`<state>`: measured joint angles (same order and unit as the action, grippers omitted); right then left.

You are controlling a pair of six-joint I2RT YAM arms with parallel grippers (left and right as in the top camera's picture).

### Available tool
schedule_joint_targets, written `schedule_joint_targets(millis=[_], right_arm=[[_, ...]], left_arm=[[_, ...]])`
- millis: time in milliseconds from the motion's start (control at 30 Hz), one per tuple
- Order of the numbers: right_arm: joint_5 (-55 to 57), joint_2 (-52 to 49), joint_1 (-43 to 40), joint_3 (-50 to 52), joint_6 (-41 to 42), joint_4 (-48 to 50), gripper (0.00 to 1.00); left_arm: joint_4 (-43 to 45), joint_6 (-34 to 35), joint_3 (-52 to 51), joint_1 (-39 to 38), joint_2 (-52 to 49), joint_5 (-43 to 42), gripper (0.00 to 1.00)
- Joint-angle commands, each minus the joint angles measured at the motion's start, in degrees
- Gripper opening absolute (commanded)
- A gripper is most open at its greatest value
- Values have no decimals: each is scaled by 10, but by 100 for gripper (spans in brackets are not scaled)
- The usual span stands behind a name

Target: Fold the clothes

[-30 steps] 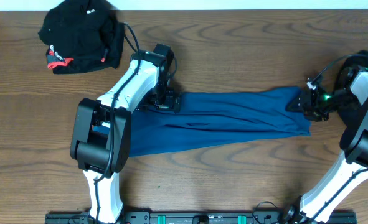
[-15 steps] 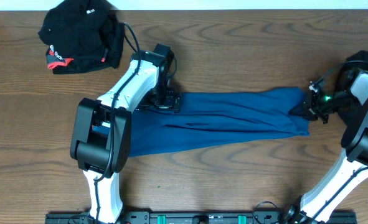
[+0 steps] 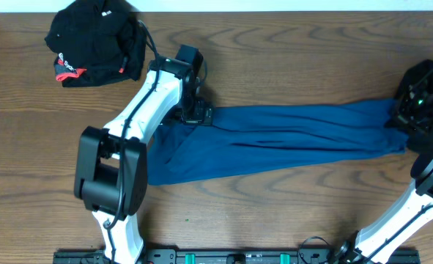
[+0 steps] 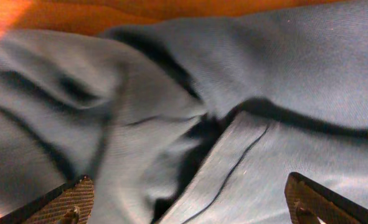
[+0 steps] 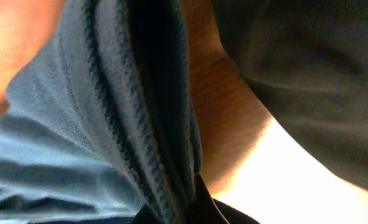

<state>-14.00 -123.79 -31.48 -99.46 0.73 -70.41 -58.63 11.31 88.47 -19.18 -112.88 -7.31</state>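
Observation:
Next, I release the blue garment's bunched end with my right gripper on the middle of the same garment (image 3: 283, 134), folding it over.
A blue garment (image 3: 275, 139) lies stretched across the wooden table, from left of centre to the far right. My left gripper (image 3: 198, 114) sits over its upper left end; in the left wrist view its fingers (image 4: 184, 205) are spread wide apart over the wrinkled blue cloth (image 4: 171, 112). My right gripper (image 3: 405, 121) is at the garment's right end. In the right wrist view its fingers (image 5: 177, 211) are pinched on a bunched, ribbed fold of the blue cloth (image 5: 127, 124).
A crumpled black garment (image 3: 95, 40) with red trim lies at the back left corner. The table's back edge runs just behind it. The arm bases stand at the front left and front right.
My right gripper has moved to the right with the cloth end, dragging the whole blue garment along. My left gripper has shifted slightly up and stays at the left end.

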Motion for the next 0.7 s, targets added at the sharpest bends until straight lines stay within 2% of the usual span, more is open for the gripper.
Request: schedule_joint_targets(millis=[0, 300, 667], right_arm=[[29, 43, 12, -31, 10, -16, 1], [66, 106, 88, -37, 10, -60, 1], [74, 112, 284, -31, 33, -83, 1]], left_arm=[[-2, -5, -4, 2, 35, 1, 98], [9, -5, -4, 3, 121, 1, 98], [-1, -5, -4, 2, 136, 1, 98]])
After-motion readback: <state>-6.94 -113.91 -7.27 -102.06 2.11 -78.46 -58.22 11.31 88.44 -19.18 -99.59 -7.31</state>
